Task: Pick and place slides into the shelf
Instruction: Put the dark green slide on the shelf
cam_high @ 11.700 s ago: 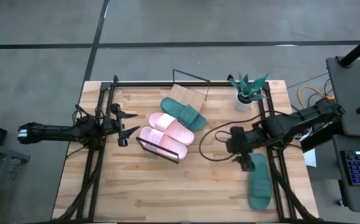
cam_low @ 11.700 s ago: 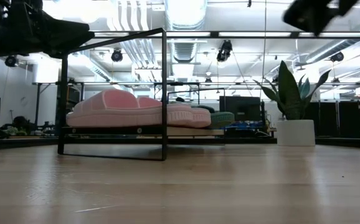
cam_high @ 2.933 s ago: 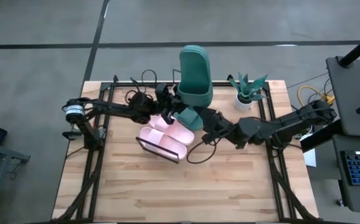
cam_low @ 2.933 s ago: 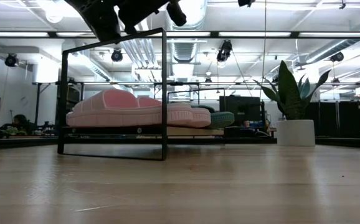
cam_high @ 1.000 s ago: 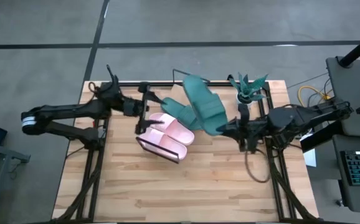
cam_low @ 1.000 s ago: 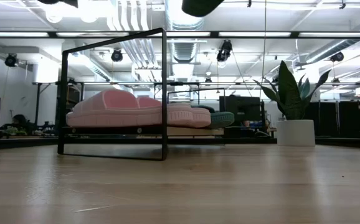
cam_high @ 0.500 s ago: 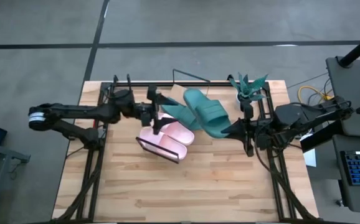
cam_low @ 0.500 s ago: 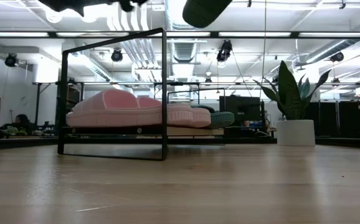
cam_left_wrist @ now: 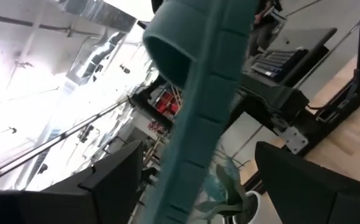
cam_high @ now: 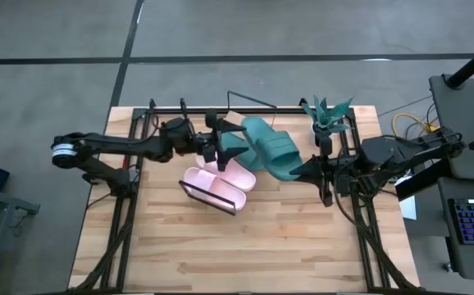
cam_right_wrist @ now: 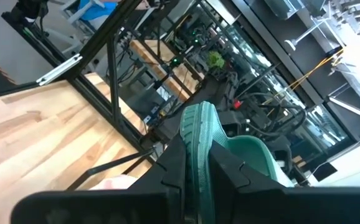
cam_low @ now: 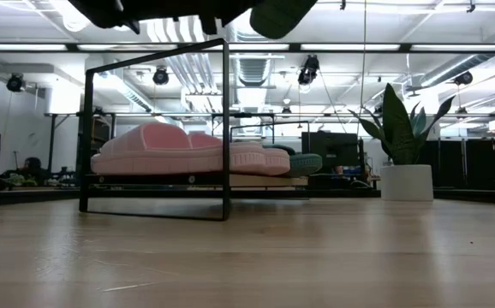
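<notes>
The raised teal slide slants crooked to the shelf's slides, so my left gripper will take its heel end [cam_high: 254, 126] and turn it before my right gripper regrips.
My right gripper [cam_high: 304, 170] is shut on a dark teal slide [cam_high: 270, 149] held in the air over the shelf [cam_high: 252, 124], a light-wood board in a black wire frame. The slide's far end shows at the top of the low view [cam_low: 275, 12]. My left gripper [cam_high: 218, 146] is open at that slide's left end, its fingers [cam_left_wrist: 114, 180] standing on either side of the slide [cam_left_wrist: 195, 112] without touching it. Two pale pink slides [cam_high: 221, 174] lie on their soles on the shelf. The second teal slide [cam_high: 235, 151] lies behind them, partly hidden by my left gripper. My right gripper pinches the teal slide's end nearest the table's right edge [cam_right_wrist: 197, 134] between its two fingers. The fingers come about level from the table's right, along the slide. The slide is lifted clear above the shelf with its strap [cam_high: 282, 147] facing up.
A green potted plant [cam_high: 325, 121] in a white pot stands at the table's far right, close to my right arm. The shelf's black wire frame [cam_low: 224, 128] rises upright at its near end. Bare wooden tabletop [cam_high: 245, 246] lies toward the near edge.
My left gripper has moved toward the table's right, up to the held teal slide, and stays open. The slide, already held up in the air over the shelf earlier, has been lowered a little with its strap up, now in my right gripper.
</notes>
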`<state>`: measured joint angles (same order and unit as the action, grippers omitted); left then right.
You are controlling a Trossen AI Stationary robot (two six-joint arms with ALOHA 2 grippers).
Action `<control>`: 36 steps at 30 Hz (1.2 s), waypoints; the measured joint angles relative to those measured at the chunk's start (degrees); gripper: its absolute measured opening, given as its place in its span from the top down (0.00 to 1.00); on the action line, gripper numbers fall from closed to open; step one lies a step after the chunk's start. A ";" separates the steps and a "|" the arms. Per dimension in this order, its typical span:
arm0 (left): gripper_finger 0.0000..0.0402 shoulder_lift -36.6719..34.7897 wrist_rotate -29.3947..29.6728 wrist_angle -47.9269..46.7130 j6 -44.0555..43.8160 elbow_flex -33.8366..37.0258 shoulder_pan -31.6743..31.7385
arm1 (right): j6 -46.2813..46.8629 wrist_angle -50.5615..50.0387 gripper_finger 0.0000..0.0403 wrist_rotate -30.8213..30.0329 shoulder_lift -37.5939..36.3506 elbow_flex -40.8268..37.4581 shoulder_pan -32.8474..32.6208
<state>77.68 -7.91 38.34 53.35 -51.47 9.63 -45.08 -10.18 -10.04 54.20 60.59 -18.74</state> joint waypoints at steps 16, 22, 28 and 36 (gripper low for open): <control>0.48 4.04 1.08 -3.20 -0.41 -4.78 0.00 | 0.84 -0.02 0.93 2.51 0.32 -0.02 0.02; 0.84 3.14 1.27 -3.92 0.16 -4.39 0.00 | 1.38 0.00 0.93 0.15 0.24 -0.02 0.00; 0.87 2.95 5.07 -4.18 2.86 -4.37 -0.11 | 2.10 -0.59 0.82 -1.29 0.25 0.00 0.00; 0.87 2.83 17.19 -5.42 8.94 -3.23 -0.07 | 4.79 -6.80 0.59 -15.77 -0.75 -0.02 -0.84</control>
<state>80.51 9.27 32.92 62.29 -54.70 9.56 -40.29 -16.98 -25.81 53.45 60.58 -19.58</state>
